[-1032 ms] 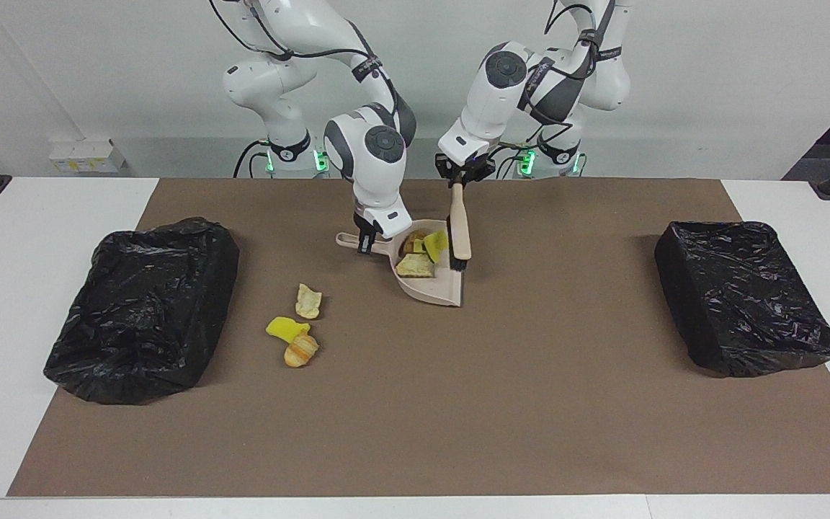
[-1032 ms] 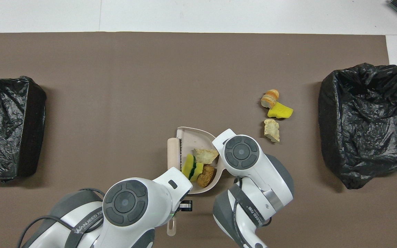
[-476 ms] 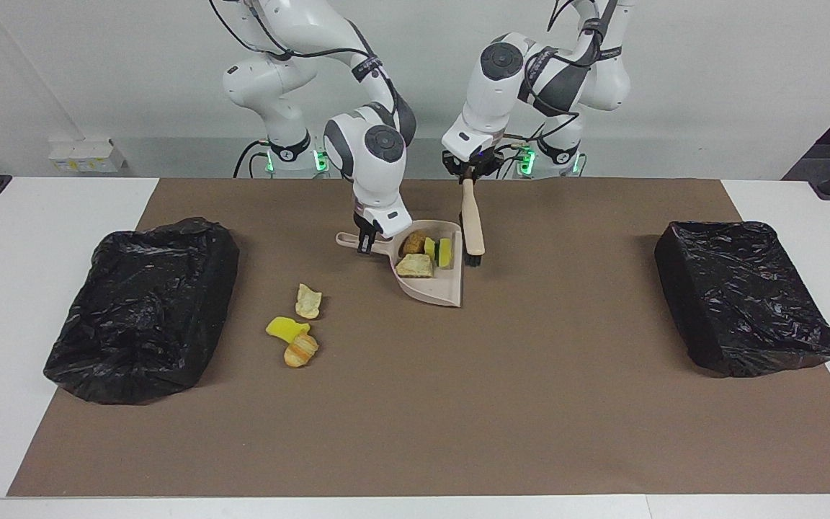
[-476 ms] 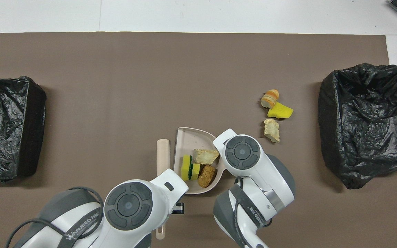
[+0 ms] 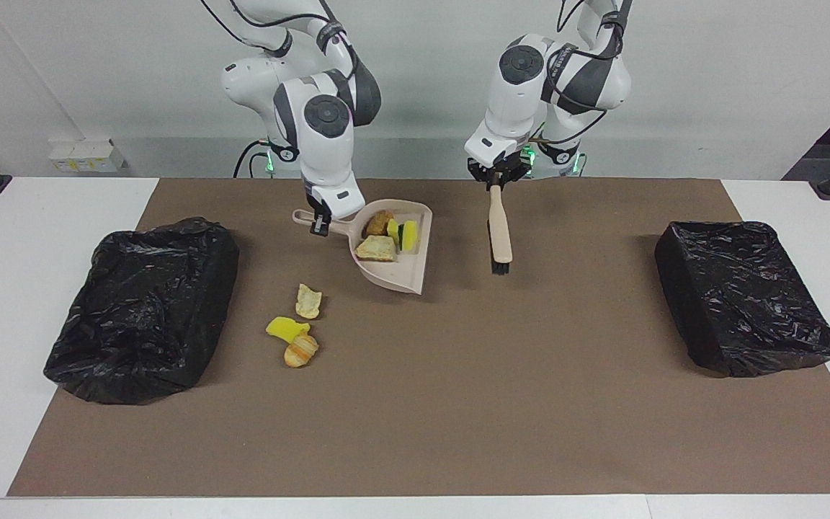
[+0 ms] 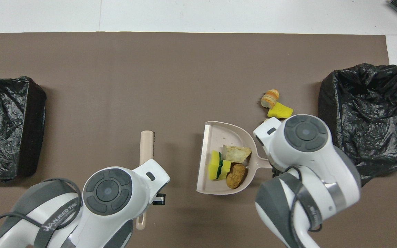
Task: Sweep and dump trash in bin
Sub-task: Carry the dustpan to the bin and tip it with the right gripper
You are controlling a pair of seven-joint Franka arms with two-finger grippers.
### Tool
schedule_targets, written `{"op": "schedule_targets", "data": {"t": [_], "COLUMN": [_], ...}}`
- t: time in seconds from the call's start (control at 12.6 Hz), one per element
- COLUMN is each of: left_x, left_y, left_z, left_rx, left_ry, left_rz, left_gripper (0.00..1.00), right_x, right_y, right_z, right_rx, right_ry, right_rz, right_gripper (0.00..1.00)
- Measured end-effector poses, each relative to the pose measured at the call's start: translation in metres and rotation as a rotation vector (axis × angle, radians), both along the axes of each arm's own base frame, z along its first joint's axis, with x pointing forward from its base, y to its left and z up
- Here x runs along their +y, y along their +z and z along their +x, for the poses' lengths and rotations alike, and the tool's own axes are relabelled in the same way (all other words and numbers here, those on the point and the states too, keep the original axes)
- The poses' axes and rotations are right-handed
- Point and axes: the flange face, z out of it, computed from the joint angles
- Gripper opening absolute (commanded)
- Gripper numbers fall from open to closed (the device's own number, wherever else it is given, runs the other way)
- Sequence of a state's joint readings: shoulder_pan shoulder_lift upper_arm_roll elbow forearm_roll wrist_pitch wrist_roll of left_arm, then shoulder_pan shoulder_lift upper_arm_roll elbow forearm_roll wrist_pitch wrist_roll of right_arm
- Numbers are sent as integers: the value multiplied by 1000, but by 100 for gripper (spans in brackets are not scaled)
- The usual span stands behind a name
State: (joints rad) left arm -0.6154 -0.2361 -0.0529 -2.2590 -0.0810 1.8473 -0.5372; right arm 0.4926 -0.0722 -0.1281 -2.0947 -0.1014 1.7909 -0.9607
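Note:
The beige brush will go down on the bare mat [image 6: 176,217] between my left gripper and the dustpan, toward the mat's near edge.
My right gripper [image 5: 320,223] is shut on the handle of the beige dustpan [image 5: 410,277], which hangs tilted just above the brown mat. In the pan lie four pieces of trash: a brown lump [image 5: 379,222], a cream bread piece [image 5: 377,249] and two yellow-green pieces [image 6: 218,165]. Three more scraps of trash [image 5: 308,300] [image 5: 286,329] [image 5: 301,350] lie on the mat, beside the black-lined bin [image 5: 145,306] at the right arm's end. My left gripper [image 5: 496,182] is shut on the beige brush [image 5: 500,231], which hangs bristles down beside the pan.
A second black-lined bin [image 5: 743,295] stands at the left arm's end of the mat. In the overhead view the right arm covers one of the loose scraps. White table borders the brown mat [image 6: 115,86] on all sides but the one where the arms stand.
The right gripper has lifted the loaded dustpan and carried it toward the right arm's end. The left gripper has drawn the brush out of the pan and away toward the left arm's end.

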Motion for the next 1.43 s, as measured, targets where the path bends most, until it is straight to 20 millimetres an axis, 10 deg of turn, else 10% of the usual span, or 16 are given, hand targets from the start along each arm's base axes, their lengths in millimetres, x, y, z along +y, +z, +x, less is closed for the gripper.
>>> {"op": "schedule_targets", "data": {"t": [0.48,0.87,1.11,1.43], "left_x": [-19,-73,-81,-81], "left_y": [-22,-47,-75,-98], "left_z": [-55,-142,-165,-169], "left_rx": [19,46,1,5], "left_ry": [15,7,21,25], "left_rz": [63,38,4,20], "left_gripper": [0,0,0,0], "right_x": [-174,-355,-406,-408], "right_y": [104,125,123,110], "right_z": [26,37,58,95], "right_rx": [-41,-148,-182,-160], "right_ry": [-143,-110,-70,182], "right_rz": [49,-129,-256,-460], "right_gripper": [0,0,0,0]}}
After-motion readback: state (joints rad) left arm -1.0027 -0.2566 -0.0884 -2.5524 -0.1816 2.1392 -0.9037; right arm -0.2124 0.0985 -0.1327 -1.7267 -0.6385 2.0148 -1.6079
